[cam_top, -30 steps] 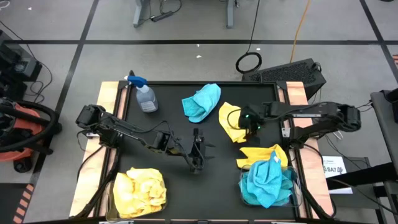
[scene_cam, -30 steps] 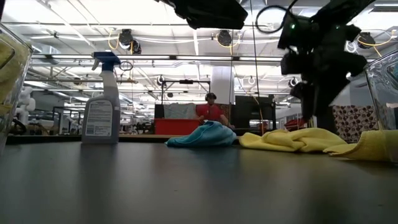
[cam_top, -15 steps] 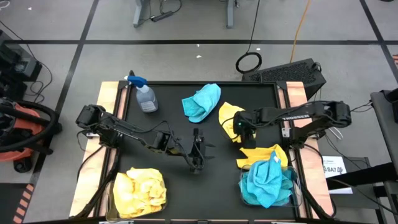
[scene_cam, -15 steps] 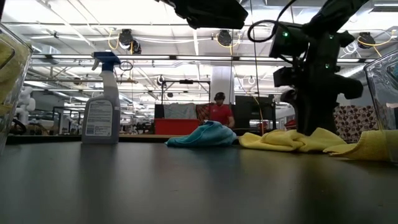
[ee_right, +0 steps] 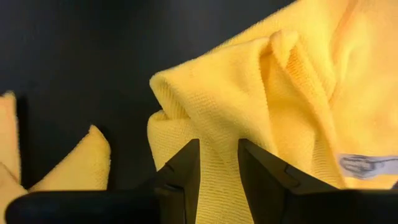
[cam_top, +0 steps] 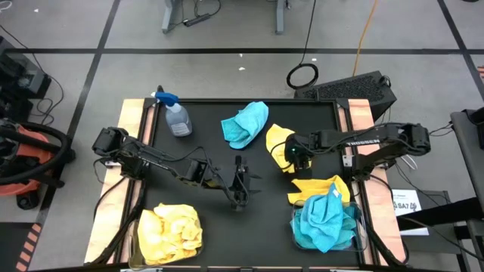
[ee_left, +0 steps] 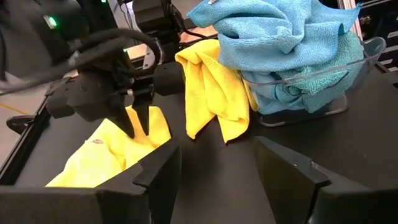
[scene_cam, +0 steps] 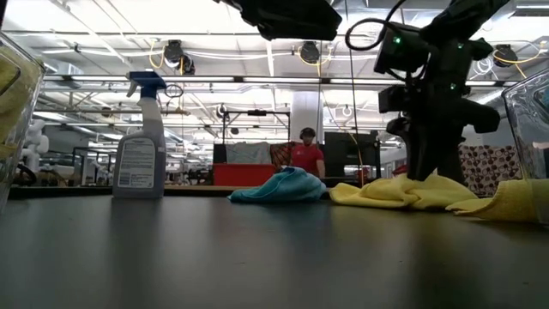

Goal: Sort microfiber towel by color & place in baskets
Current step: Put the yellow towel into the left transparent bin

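Observation:
The yellow towel under my right gripper is far from the basket of yellow towels, so I will pinch its fold (ee_right: pixel 217 146) and hand it to my left gripper.
A yellow microfiber towel (cam_top: pixel 277 140) lies crumpled on the black table right of centre, with my right gripper (cam_top: pixel 290 156) down on it and still open over a fold. A turquoise towel (cam_top: pixel 246 123) lies farther back. Another yellow towel (cam_top: pixel 318 189) drapes against the right basket (cam_top: pixel 358 227), which holds turquoise towels. The left basket (cam_top: pixel 136 236) holds yellow towels. My left gripper (cam_top: pixel 240 185) hovers open mid-table, nothing between its fingers. My right gripper's two fingers (ee_right: pixel 186 168) stand apart (ee_right: pixel 217 124) on the yellow towel, not yet pinching it, on the towel's right part. The fingers come from above, pointing steeply down (ee_left: pixel 138 127). The towel still lies slack on the table (scene_cam: pixel 386 193).
A clear spray bottle (cam_top: pixel 176 117) with a blue trigger stands at the far left of the table. Wooden strips run along the table's left and right edges (cam_top: pixel 128 151). Bare black tabletop shows between the two baskets at the near edge (cam_top: pixel 249 242).
My right gripper has come down and a little toward the table's left onto the yellow towel, tipping more steeply downward, and its fingers are still apart, not yet closed on a fold. The towel has stayed on the table.

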